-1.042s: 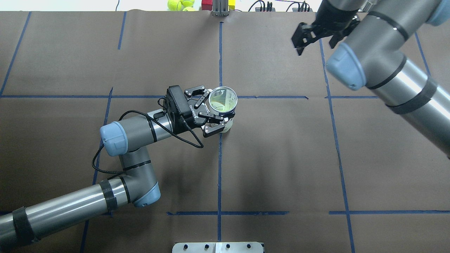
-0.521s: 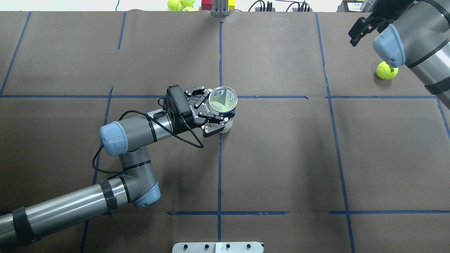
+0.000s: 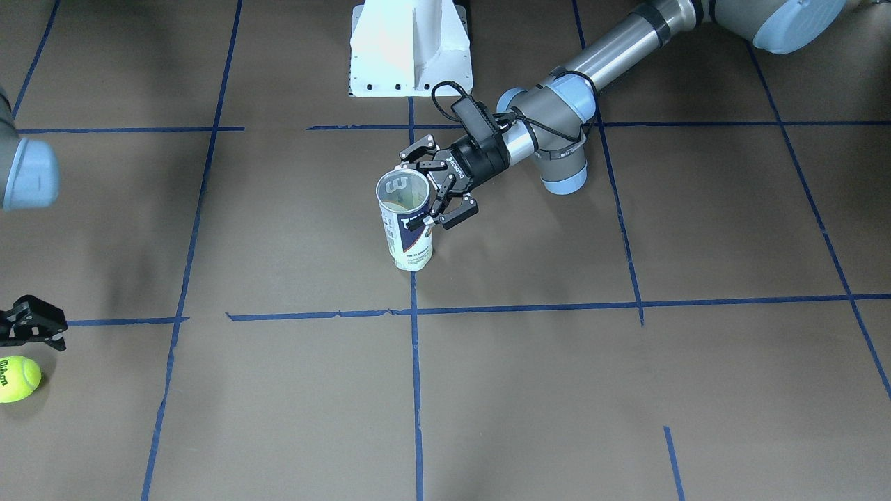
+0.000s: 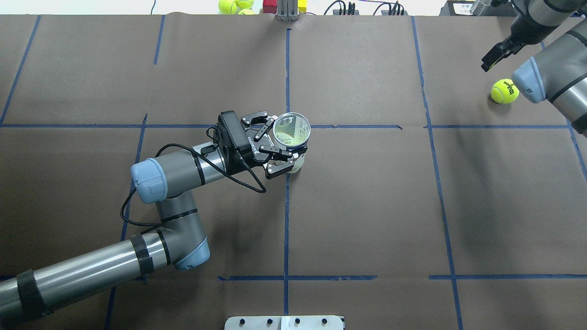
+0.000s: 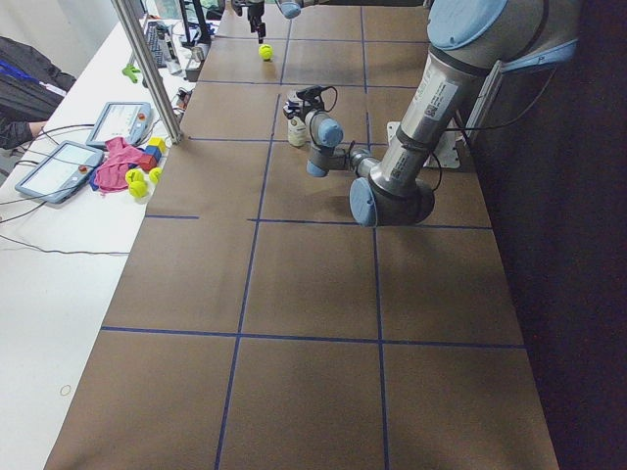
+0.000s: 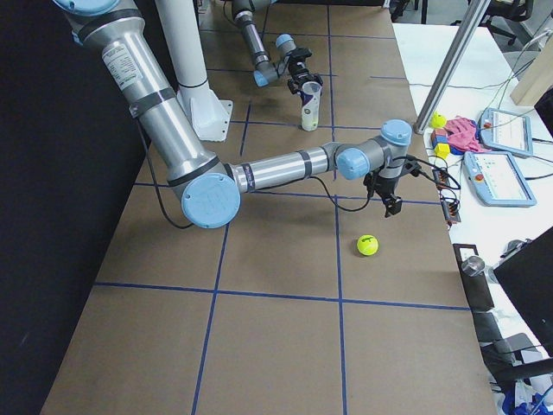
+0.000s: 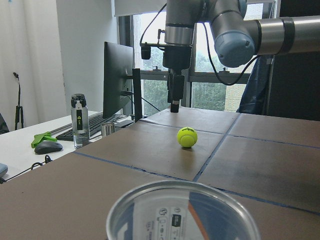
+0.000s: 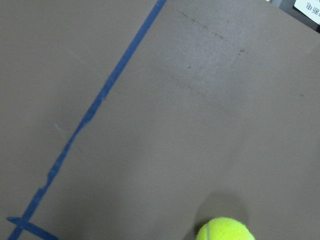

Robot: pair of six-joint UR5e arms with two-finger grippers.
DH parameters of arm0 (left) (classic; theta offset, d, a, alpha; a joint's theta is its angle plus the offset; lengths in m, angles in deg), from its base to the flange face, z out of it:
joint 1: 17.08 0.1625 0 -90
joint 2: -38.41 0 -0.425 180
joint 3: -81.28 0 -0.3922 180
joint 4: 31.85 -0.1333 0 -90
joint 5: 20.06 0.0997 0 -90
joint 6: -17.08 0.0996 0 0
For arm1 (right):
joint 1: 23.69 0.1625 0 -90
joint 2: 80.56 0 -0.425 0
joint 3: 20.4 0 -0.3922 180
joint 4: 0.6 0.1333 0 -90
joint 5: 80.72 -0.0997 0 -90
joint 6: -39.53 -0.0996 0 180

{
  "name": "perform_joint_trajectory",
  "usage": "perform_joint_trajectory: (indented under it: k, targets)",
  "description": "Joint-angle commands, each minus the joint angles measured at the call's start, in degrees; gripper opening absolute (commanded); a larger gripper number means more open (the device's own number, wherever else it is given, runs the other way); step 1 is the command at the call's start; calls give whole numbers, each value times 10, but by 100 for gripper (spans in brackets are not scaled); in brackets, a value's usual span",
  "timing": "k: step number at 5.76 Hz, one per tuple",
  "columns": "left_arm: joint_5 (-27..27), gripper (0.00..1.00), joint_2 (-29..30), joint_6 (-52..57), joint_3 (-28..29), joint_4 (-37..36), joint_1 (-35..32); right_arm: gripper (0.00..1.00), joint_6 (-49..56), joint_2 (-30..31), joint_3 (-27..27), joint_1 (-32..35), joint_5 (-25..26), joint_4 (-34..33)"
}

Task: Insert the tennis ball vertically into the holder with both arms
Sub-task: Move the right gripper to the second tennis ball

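Next, I lower my right gripper over the tennis ball and close it around the ball's middle (image 3: 14,379) (image 8: 225,232), with its fingers on opposite sides.
The holder (image 4: 292,132), a clear can with a navy-and-white label, stands upright near the table's middle and also shows in the front view (image 3: 407,229). Its metal rim fills the bottom of the left wrist view (image 7: 182,210). A yellow-green tint shows inside it. My left gripper (image 4: 275,146) is shut on the holder from the side. A tennis ball (image 4: 505,91) lies on the table at the far right; it also shows in the front view (image 3: 17,379) and the right wrist view (image 8: 225,230). My right gripper (image 4: 491,56) is open and empty, just above and beside the ball.
The white pedestal (image 3: 411,49) stands at the robot's side of the table. Spare tennis balls (image 4: 235,5) and coloured blocks lie past the far edge. Tablets and a pink cloth (image 6: 497,156) sit on the side table. Blue tape lines cross the brown mat.
My right arm has swung toward the table's right edge, uncovering the tennis ball, and its gripper now hangs close by it. The left arm and holder have not moved.
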Motion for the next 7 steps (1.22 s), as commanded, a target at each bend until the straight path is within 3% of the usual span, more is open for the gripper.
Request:
perform_joint_trajectory:
  k: [1,6,7]
  targets:
    - [0,75,-1,0,0,0,0,99,8,38,38,-2,6,79]
    - [0,75,-1,0,-1,1,0,96,8,44,84,-45,75,114]
    - [0,75,-1,0,0,1,0,37,7,42,84,-45,76,113]
